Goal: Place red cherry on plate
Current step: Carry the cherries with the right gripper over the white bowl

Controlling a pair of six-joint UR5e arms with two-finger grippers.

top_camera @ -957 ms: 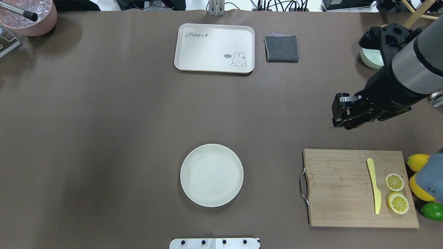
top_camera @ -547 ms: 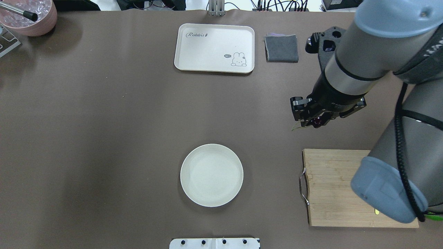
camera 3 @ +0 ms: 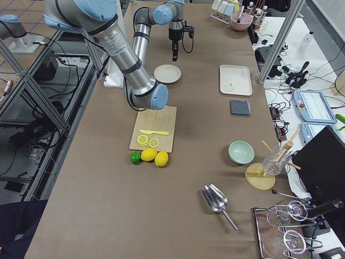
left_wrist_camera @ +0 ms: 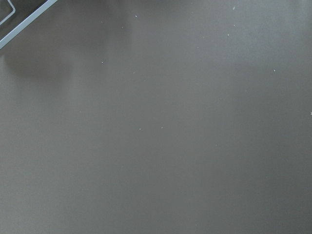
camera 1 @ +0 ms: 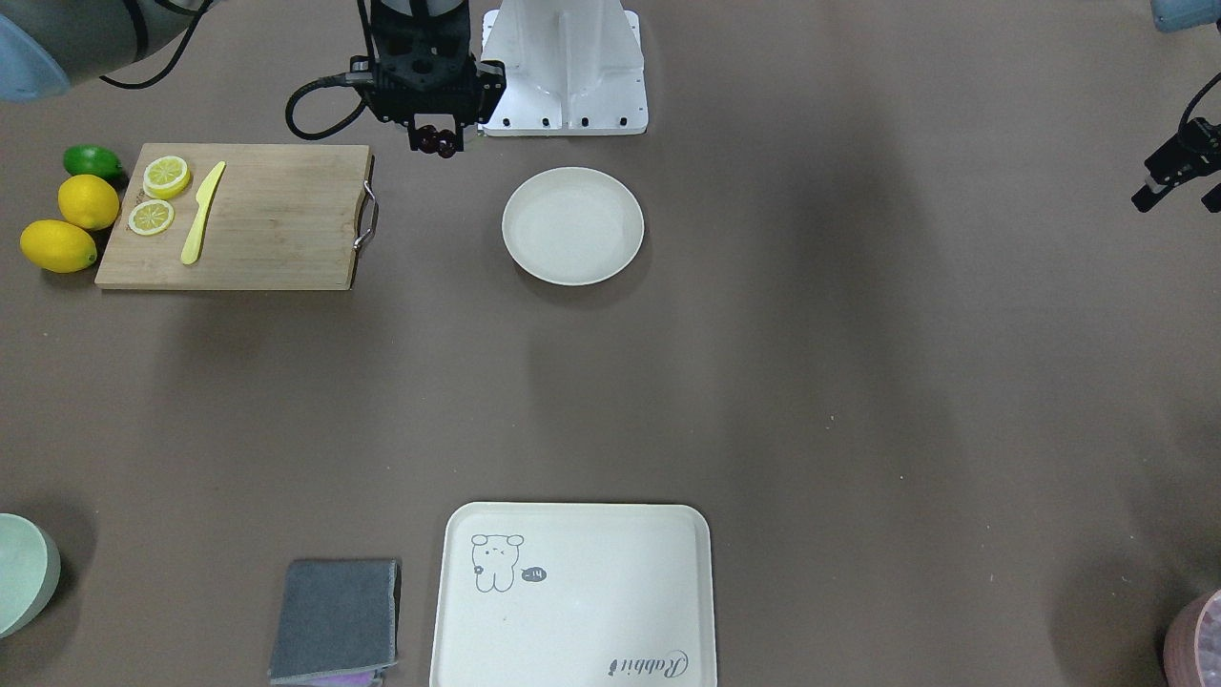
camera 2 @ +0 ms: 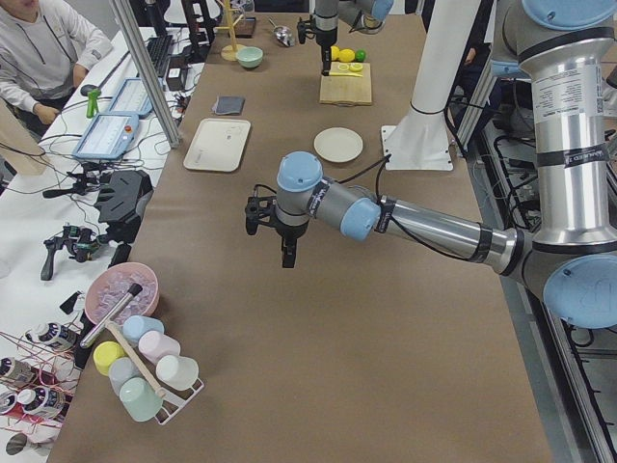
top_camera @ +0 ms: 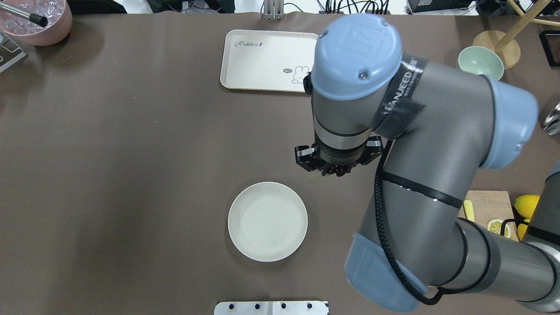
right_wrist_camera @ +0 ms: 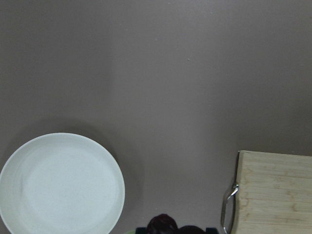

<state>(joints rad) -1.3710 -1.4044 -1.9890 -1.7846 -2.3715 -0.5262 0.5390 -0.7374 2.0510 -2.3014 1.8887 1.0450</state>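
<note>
My right gripper is going to let go of the red cherry in the middle of the round cream plate [camera 1: 575,235] [right_wrist_camera: 60,179]. The cherry now hangs well outside the plate's rim.
My right gripper [top_camera: 333,169] hangs above the table just beyond the plate's far right rim, shut on the red cherry [top_camera: 337,171], a dark glossy pair with a thin greenish stem poking out to the left. From the front the cherry [camera 1: 437,144] shows below the fingers. The round cream plate [top_camera: 267,222] lies bare; in the right wrist view the plate [right_wrist_camera: 61,185] is at the lower left and the cherry [right_wrist_camera: 168,225] at the bottom edge. My left gripper [camera 1: 1178,181] hangs far off at the table's left end; it is open.
A wooden cutting board [camera 1: 267,224] with a yellow knife [camera 1: 201,213], lemon slices, whole lemons [camera 1: 88,201] and a lime lies on my right. A cream tray [top_camera: 262,61], a grey cloth [camera 1: 334,618] and a mint bowl [top_camera: 480,62] sit along the far side.
The right arm has swung left across the table with the cherry, from beyond the cutting board to just past the plate's far right rim.
</note>
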